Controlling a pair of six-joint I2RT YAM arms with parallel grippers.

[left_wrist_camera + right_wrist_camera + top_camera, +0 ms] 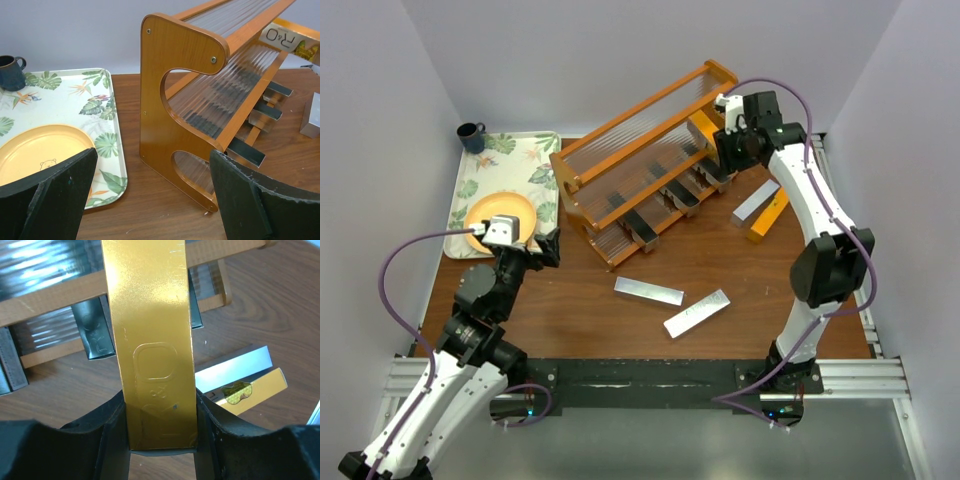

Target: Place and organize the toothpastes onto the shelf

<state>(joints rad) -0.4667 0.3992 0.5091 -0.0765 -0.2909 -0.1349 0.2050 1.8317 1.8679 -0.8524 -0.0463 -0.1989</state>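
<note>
I should release the gold toothpaste from my right gripper on the shelf's middle level (704,130), above the end dark grey carton. The gold toothpaste is now between the top and middle levels.
The orange-brown shelf (640,150) stands slanted at the table's back. My right gripper (725,140) is shut on a gold toothpaste carton (155,340) at the shelf's right end, between the top and middle tiers. Several dark grey cartons (675,197) lie on the lowest tier, also in the right wrist view (92,330). Two silver cartons (648,290) (697,313) lie on the table in front. A silver carton (755,200) and an orange one (768,218) lie to the right. My left gripper (545,248) is open and empty by the shelf's left end panel (175,100).
A floral tray (515,160) sits at the back left with a yellow plate (500,215) on it. A dark mug (472,136) stands at the tray's far corner. White walls close in on the table.
</note>
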